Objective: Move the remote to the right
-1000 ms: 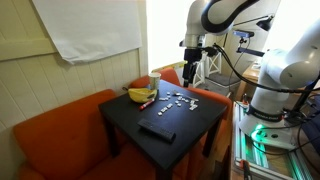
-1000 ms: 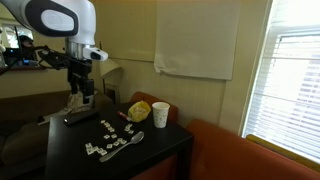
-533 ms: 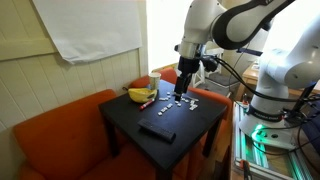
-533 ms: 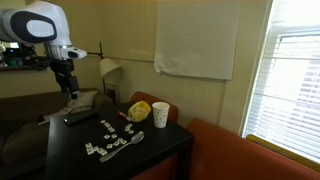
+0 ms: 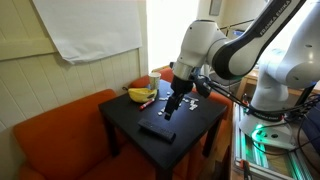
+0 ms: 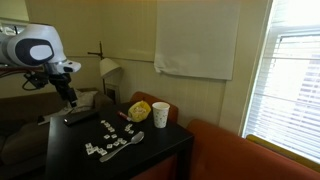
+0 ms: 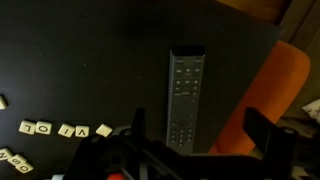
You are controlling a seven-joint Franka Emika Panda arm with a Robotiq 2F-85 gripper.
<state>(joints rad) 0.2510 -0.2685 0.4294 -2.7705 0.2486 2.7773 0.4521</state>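
Observation:
I should close my gripper on the remote's middle (image 5: 157, 129) (image 7: 184, 110), the plain part between its groups of buttons, with one finger on each long side of the remote.
The remote is a slim black bar with grey buttons lying flat on the black table, clear in the wrist view (image 7: 185, 100). It also shows near the table's front edge in the first exterior view and at the table's far left in the second. My gripper (image 7: 200, 130) hangs above it, open and empty. One finger (image 7: 139, 124) stands to one side of the remote's near end, the other finger (image 7: 263, 130) over the table edge. In both exterior views the gripper (image 5: 171, 109) (image 6: 70, 98) is low over the remote without touching it.
A yellow bowl (image 5: 140, 94) and a white cup (image 5: 154, 80) stand at the table's far side. Several small letter tiles (image 7: 60, 129) (image 5: 186, 99) lie scattered beside the remote. An orange sofa (image 7: 282, 78) surrounds the table (image 5: 125, 118).
The arm has swung away from the tiles and come down over the remote. The gripper stays open. The remote has not moved.

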